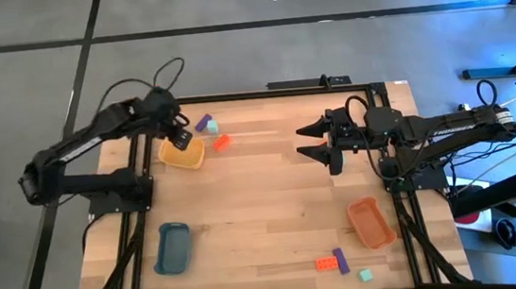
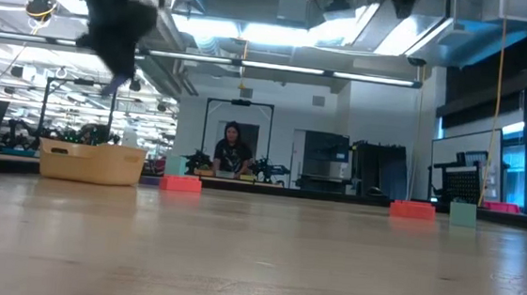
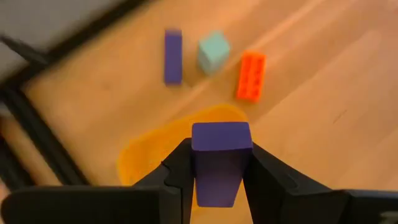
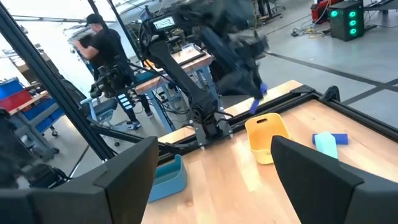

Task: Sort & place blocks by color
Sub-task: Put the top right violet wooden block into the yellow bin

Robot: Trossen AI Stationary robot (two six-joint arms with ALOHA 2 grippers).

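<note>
I should release the purple block, now hanging over the yellow tray, with my left gripper near the middle of the yellow tray [image 1: 180,158].
My left gripper [image 1: 179,137] hangs over the yellow tray [image 1: 183,154] at the table's far left, shut on a purple block [image 3: 221,140]. Beside the tray a second purple block [image 3: 173,56], a mint-teal block [image 3: 213,51] and an orange-red studded block [image 3: 250,76] lie flat on the wood. Near the front right edge, an orange-red block [image 1: 325,262], a purple block [image 1: 340,260] and a teal block [image 1: 365,274] rest on the table. My right gripper [image 1: 319,143] waits open at mid-table right, level, with nothing between its fingers. My left gripper pinches the purple block by two opposite sides [image 3: 199,163] between its two fingers. The block's far end sticks out past the fingertips. The fingers slant down from the table's left side. The block is lifted clear, above the yellow tray [image 3: 146,158].
An orange tray [image 1: 372,222] sits at the right front and a blue tray [image 1: 173,247] at the left front. Bare wood lies between them in the table's middle. Black frame rails run along the table's edges. A person stands in the room behind [image 2: 232,150].
</note>
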